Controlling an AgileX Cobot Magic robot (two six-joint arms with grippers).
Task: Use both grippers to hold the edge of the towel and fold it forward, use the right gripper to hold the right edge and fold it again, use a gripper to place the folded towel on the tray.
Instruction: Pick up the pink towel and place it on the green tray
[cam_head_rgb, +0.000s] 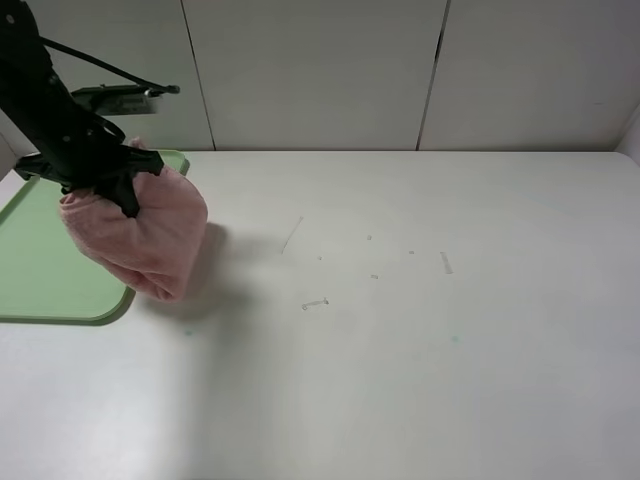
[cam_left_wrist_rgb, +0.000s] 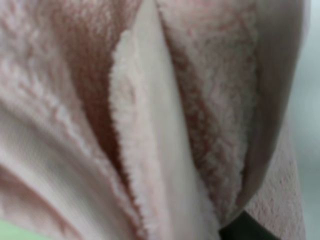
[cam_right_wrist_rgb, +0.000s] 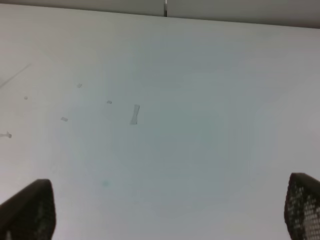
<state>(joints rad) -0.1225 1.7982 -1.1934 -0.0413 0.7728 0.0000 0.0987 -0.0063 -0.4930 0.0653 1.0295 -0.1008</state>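
The folded pink towel will leave my left gripper on the light-green tray (cam_head_rgb: 44, 262), near its front rim.
The folded pink towel (cam_head_rgb: 140, 232) hangs in a bundle from my left gripper (cam_head_rgb: 118, 190), which is shut on its top. It dangles over the right edge of the light-green tray (cam_head_rgb: 40, 270) at the far left of the table. Up close in the left wrist view, the towel (cam_left_wrist_rgb: 150, 130) fills the frame with pink terry folds, and only a dark tip of one finger (cam_left_wrist_rgb: 245, 229) shows. In the right wrist view, my right gripper (cam_right_wrist_rgb: 170, 210) is open, its two fingertips far apart over bare white table. The right arm is out of the exterior high view.
The white tabletop (cam_head_rgb: 420, 300) bears a few small scuffs and marks near its middle. A pale panelled wall (cam_head_rgb: 320, 70) runs along the table's far edge. The tray reaches the left edge of the view.
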